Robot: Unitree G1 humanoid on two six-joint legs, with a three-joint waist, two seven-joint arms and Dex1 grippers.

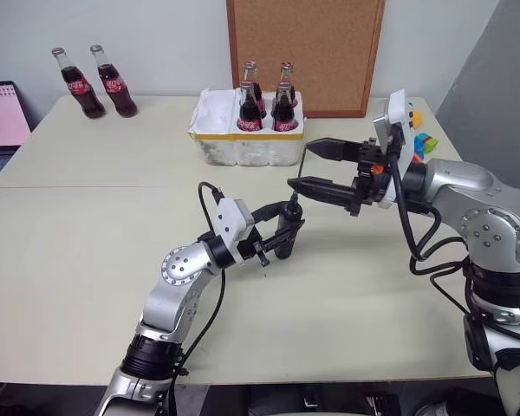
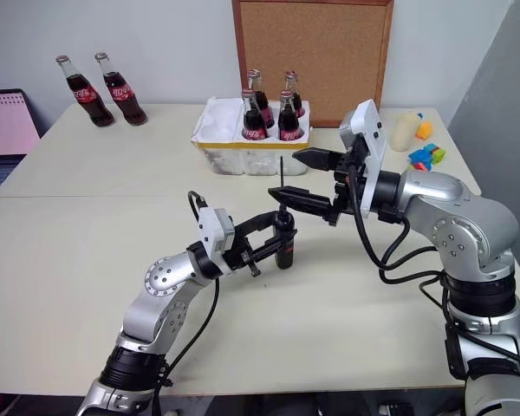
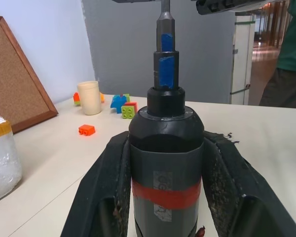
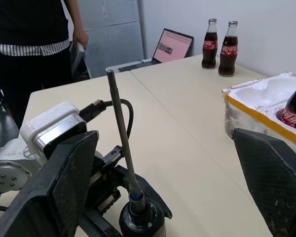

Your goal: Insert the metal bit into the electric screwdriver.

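Note:
My left gripper is going to set the electric screwdriver, now held upright just above the table, down on the bare table (image 1: 271, 216) in front of the white foam box.
My left gripper (image 1: 282, 227) is shut on the electric screwdriver (image 1: 286, 236), a dark body with a red band (image 3: 166, 193), held upright just above the table. The metal bit (image 4: 122, 139) is a thin grey rod. It stands straight up from the screwdriver's blue-marked tip (image 3: 166, 69). My right gripper (image 2: 283, 176) reaches in from the right at the level of the bit's upper part. It is open, with one finger (image 4: 64, 182) on each side of the rod and neither touching it.
A white foam box (image 1: 243, 143) holding several cola bottles stands behind the grippers, in front of a cork board (image 1: 303, 52). Two more bottles (image 1: 94, 82) and a laptop (image 1: 4, 117) are at the far left. Toy bricks (image 2: 425, 154) and a cup lie far right. A person (image 4: 34, 44) stands beyond the table.

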